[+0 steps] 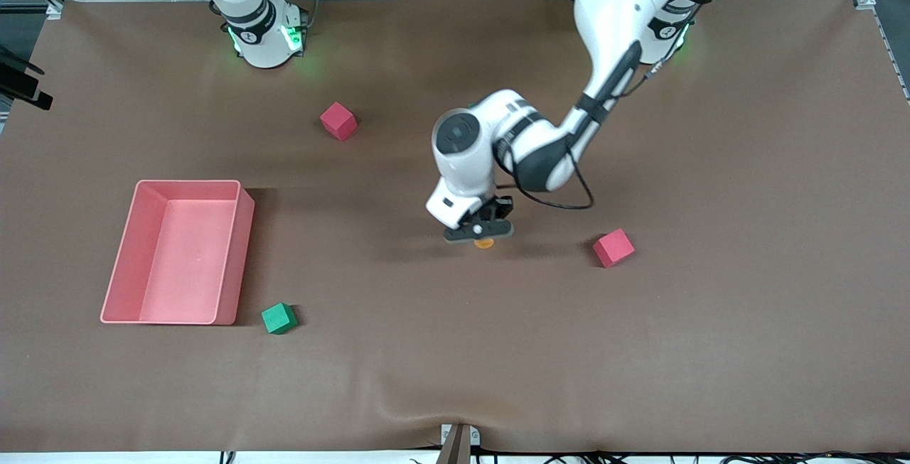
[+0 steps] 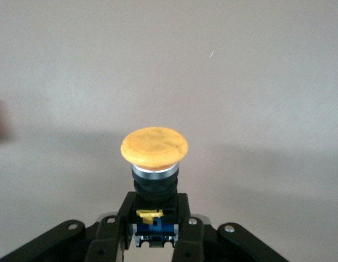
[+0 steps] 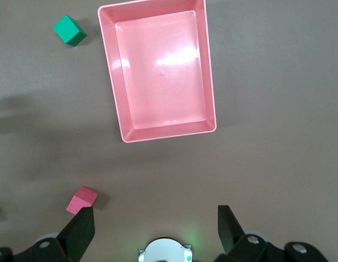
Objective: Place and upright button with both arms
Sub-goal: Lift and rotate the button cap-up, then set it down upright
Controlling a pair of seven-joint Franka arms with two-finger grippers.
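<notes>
Next, I should turn the button cap-up, lower it and let go of it with my left gripper on the table, midway [image 1: 448, 254] between the green cube and the nearer red cube. The button is now still well above the table's middle, its cap pointing outward.
The button [image 2: 154, 146] has a round orange cap on a black body with blue and yellow bits. My left gripper [image 2: 154, 226] is shut on that black body, with the cap pointing away from the fingers. In the front view the left gripper [image 1: 480, 234] is well above the middle of the table, and the orange cap of the button [image 1: 484, 243] peeks out beneath it. My right gripper [image 3: 155, 229] is open and holds nothing. It hangs high over the table near its own base [image 3: 165, 251], mostly out of the front view.
A pink tray [image 1: 234, 265] [image 3: 211, 71] sits toward the right arm's end, with a green cube [image 1: 279, 318] [image 3: 69, 30] beside its nearer corner. One red cube [image 1: 338, 121] [image 3: 81, 200] lies near the right arm's base [image 1: 264, 34], another [image 1: 613, 247] beside the left gripper.
</notes>
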